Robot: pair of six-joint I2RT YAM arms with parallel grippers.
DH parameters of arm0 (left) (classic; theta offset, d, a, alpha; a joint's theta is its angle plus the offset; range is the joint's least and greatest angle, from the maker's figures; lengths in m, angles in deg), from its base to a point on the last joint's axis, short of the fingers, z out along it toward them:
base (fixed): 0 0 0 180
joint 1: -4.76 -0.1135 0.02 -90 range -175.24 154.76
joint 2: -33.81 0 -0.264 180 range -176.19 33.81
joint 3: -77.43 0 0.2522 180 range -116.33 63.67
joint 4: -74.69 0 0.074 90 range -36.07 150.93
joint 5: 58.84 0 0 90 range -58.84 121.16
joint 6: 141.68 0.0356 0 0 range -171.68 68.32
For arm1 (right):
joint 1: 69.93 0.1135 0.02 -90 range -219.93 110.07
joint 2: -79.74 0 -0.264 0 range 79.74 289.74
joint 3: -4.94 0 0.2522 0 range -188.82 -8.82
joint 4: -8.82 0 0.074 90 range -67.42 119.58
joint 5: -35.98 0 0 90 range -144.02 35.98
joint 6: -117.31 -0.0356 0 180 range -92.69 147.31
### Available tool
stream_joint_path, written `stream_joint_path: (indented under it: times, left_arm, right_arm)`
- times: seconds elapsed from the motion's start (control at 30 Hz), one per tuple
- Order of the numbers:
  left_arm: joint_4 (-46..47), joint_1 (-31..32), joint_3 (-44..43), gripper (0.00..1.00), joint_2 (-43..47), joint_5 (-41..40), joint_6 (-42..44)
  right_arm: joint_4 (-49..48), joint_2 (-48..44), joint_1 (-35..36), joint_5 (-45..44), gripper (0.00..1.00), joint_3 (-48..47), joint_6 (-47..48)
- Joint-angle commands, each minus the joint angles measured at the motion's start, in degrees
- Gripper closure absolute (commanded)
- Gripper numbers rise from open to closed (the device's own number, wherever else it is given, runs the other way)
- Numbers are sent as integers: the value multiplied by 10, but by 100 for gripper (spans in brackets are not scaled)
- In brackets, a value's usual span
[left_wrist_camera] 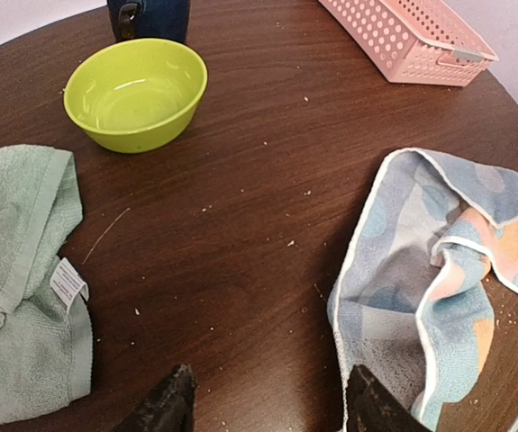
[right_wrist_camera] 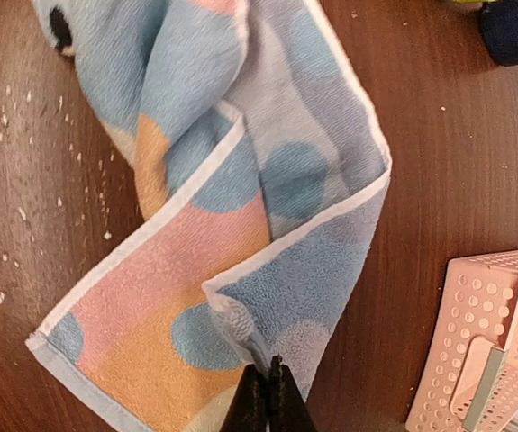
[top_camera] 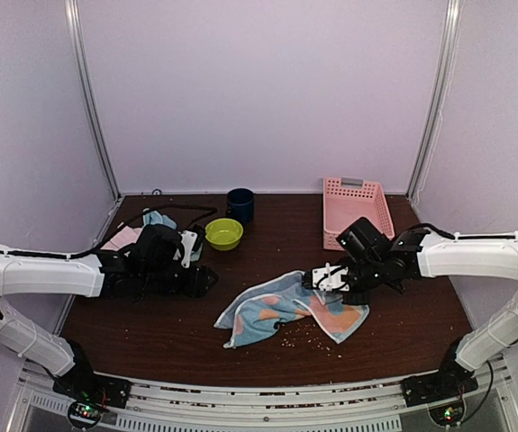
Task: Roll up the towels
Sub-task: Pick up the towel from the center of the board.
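The patterned towel's bowl-side corner [top_camera: 218,325], at its loose end away from my right gripper, will be grabbed by my left gripper.
The light blue towel with pink and orange patches [top_camera: 286,310] [right_wrist_camera: 240,180] lies crumpled in the middle of the table. My right gripper [right_wrist_camera: 268,382] [top_camera: 324,279] is shut on a pinched fold at the towel's right corner. A mint green towel [left_wrist_camera: 20,270] lies bunched at the left. A pink towel [top_camera: 123,238] and a pale blue towel [top_camera: 158,219] peek out behind the left arm. My left gripper [left_wrist_camera: 268,405] [top_camera: 206,281] hovers open over bare wood, its right finger at the left hem of the patterned towel [left_wrist_camera: 439,279].
A lime-green bowl [left_wrist_camera: 137,90] [top_camera: 223,233] and a dark blue cup [top_camera: 240,204] stand at the back centre. A pink lattice basket [top_camera: 356,209] [right_wrist_camera: 484,351] sits at the back right, close behind the right arm. Crumbs dot the brown table [top_camera: 177,333].
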Motion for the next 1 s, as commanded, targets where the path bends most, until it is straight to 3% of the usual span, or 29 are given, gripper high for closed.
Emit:
stream_joint_path:
  times: [0.0, 0.17, 0.2, 0.27, 0.33, 0.47, 0.7, 0.97]
  left_arm:
    - [11, -4, 2, 41, -2, -5, 13]
    - [6, -4, 32, 44, 11, 36, 9]
    - [7, -4, 38, 49, 18, 53, 12]
    - [15, -4, 63, 75, 32, 115, 25]
    - [12, -4, 79, 70, 39, 147, 7]
    - [49, -4, 120, 57, 46, 209, -3]
    - [144, 3, 152, 55, 9, 251, 13]
    - [216, 6, 140, 56, -60, 232, 48]
  right_arm:
    - [0, 3, -43, 41, 100, -13, -71]
    - [9, -14, -154, 132, 100, -16, -118]
    - [6, -27, -174, 142, 100, -13, -129]
    - [-22, -55, -218, 147, 100, -6, -172]
    - [-49, -82, -256, 164, 100, -5, -220]
    - [-65, -86, -266, 184, 100, -14, -248]
    - [-55, -68, -266, 217, 100, -27, -243]
    - [-47, -71, -266, 222, 100, -25, -243]
